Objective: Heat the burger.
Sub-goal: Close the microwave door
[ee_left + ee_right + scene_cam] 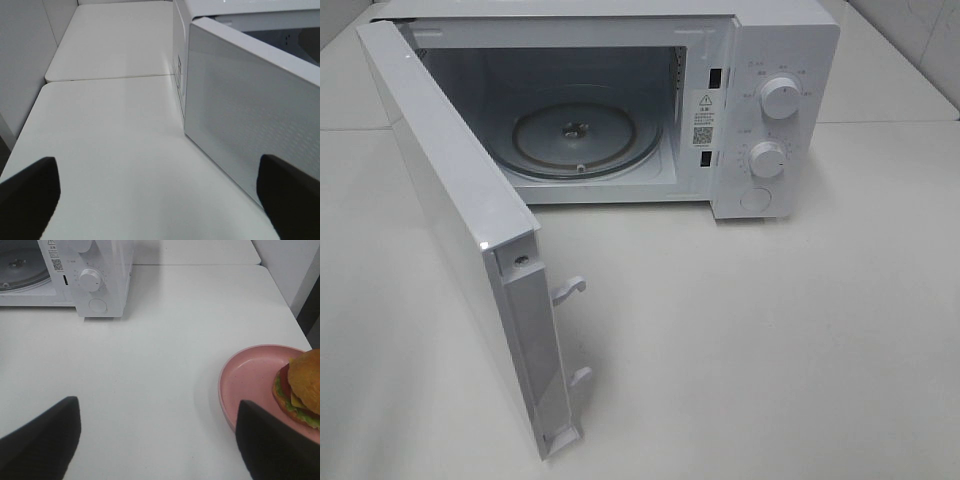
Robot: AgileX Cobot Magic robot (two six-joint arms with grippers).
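Note:
Next, I will close my left gripper while moving it to the outer side of the microwave door (pixel 426 160) (pixel 235 82), toward its hinge, ready to push.
The burger (pixel 306 385) shows only in the right wrist view, resting on a round pink plate (pixel 250 380) on the white table, partly cut off by the frame edge. My right gripper (pixel 157 407) is open and holds nothing; one dark finger (pixel 275 445) overlaps the plate's near rim. The white microwave (pixel 790 40) stands at the back with its door (pixel 450 200) swung wide open and a bare glass turntable (pixel 585 135) inside. My left gripper (pixel 157 170) is open and holds nothing, low over the table beside the door's outer face (pixel 250 115). Neither gripper appears in the exterior high view.
Two knobs (pixel 780 97) (pixel 767 159) and a round button (pixel 756 199) sit on the microwave's right panel. The open door juts far forward on the left, with latch hooks (pixel 570 290) on its edge. A seam (pixel 110 78) joins two white tabletops.

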